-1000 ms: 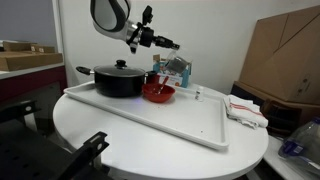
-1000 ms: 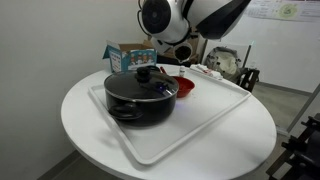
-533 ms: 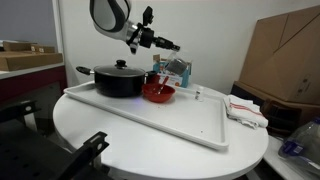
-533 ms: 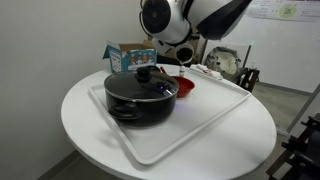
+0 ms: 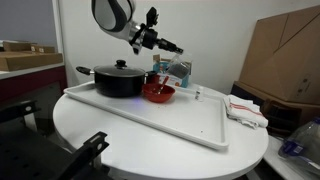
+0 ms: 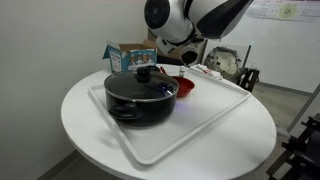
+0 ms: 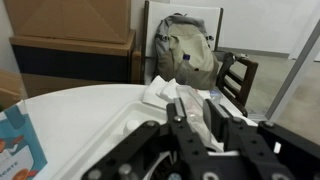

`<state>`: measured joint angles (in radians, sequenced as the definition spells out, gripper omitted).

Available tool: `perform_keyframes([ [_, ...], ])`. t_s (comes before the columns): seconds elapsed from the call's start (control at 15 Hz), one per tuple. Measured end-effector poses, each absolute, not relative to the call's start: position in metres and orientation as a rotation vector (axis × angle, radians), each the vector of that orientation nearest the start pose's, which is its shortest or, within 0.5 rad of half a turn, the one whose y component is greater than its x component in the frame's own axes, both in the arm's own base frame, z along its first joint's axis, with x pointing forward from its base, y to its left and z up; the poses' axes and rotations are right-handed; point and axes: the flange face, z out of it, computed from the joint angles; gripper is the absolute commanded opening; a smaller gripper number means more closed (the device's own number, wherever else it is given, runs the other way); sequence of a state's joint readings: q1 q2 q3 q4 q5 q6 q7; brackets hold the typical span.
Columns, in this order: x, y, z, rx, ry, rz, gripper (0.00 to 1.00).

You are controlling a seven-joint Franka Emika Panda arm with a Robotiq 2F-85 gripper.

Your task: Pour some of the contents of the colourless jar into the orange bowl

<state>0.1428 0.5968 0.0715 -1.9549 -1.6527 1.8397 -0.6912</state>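
I need to release the colourless jar on the white tray (image 5: pixel 188 108) beside the orange bowl, toward the folded cloths. The jar now hangs tilted above the tray.
My gripper (image 5: pixel 163 43) hangs above the tray and is shut on the colourless jar (image 5: pixel 173 46), which lies tilted almost on its side. The orange bowl (image 5: pixel 158 93) sits on the white tray (image 5: pixel 195 128) below the jar, next to the black pot. In an exterior view the bowl (image 6: pixel 183 87) shows behind the pot, and the gripper (image 6: pixel 190 40) is above it. In the wrist view the see-through jar (image 7: pixel 193 115) sits between my two black fingers (image 7: pixel 178 110). The bowl is out of sight there.
A black lidded pot (image 5: pixel 120 80) (image 6: pixel 140 97) stands on the tray beside the bowl. A blue box (image 5: pixel 178 70) stands behind the bowl. Folded cloths (image 5: pixel 246 110) lie at the table's edge. A small pale item (image 5: pixel 197 94) stands on the tray. A backpack (image 7: pixel 188 50) and a chair (image 7: pixel 238 75) stand beyond.
The arm has shifted slightly sideways and down over the bowl. The jar stays in the gripper at about the same tilt.
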Motion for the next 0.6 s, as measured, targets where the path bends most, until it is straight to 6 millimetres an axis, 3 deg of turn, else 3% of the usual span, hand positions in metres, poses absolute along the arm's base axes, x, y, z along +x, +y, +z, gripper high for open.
perform_keyframes([
  [0.6,0.607,0.022,0.192,1.218,1.610,-0.913,0.12],
])
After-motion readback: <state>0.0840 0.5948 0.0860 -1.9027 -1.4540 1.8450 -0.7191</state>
